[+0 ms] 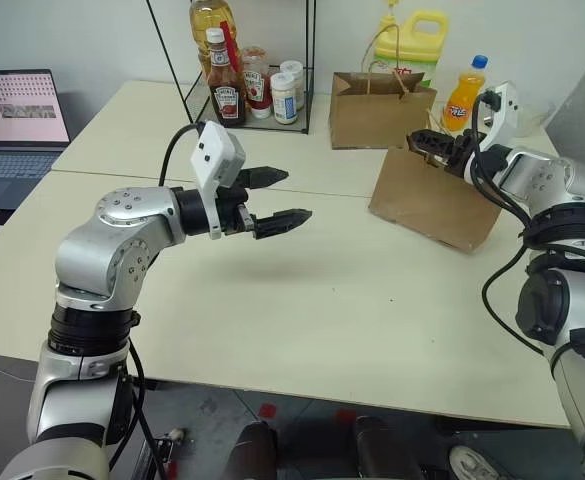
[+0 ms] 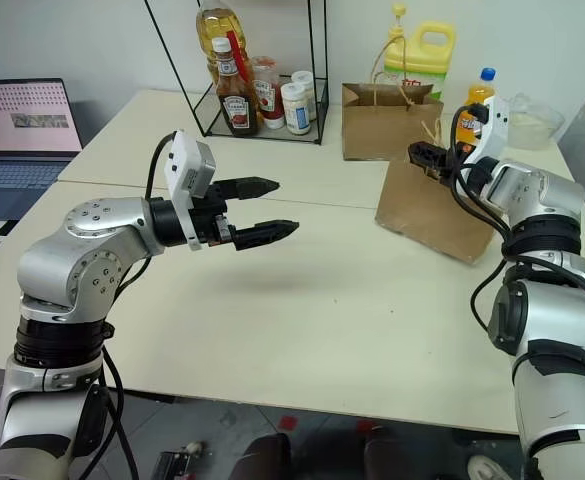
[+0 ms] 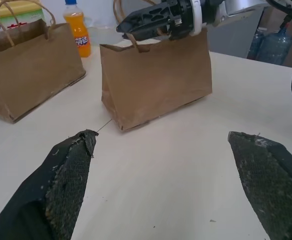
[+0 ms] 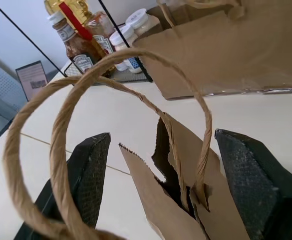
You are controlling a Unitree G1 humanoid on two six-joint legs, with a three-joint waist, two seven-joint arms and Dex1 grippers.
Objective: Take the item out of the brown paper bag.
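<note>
My right gripper will pinch the bag's rim (image 4: 190,194) by the string handles and pull the brown paper bag closer, because it stands out of my left gripper's reach.
The brown paper bag (image 1: 427,205) stands tilted on the right side of the table, its string handles (image 4: 61,115) looping up toward me. My right gripper (image 1: 427,143) is at the bag's top edge, open. Its fingers (image 4: 88,175) straddle the torn rim and the handles without pressing them. The item is hidden; the bag's dark mouth (image 4: 161,150) shows nothing inside. My left gripper (image 1: 298,195) hovers open and empty over the middle of the table, pointing toward the bag and well short of it.
A second brown paper bag (image 1: 372,110) stands behind, in front of a yellow jug (image 1: 412,45). An orange soda bottle (image 1: 464,95) is just behind my right gripper. A wire rack (image 1: 307,60) with a ketchup bottle (image 1: 226,95) and jars sits at the back; a laptop (image 1: 12,115) is far left.
</note>
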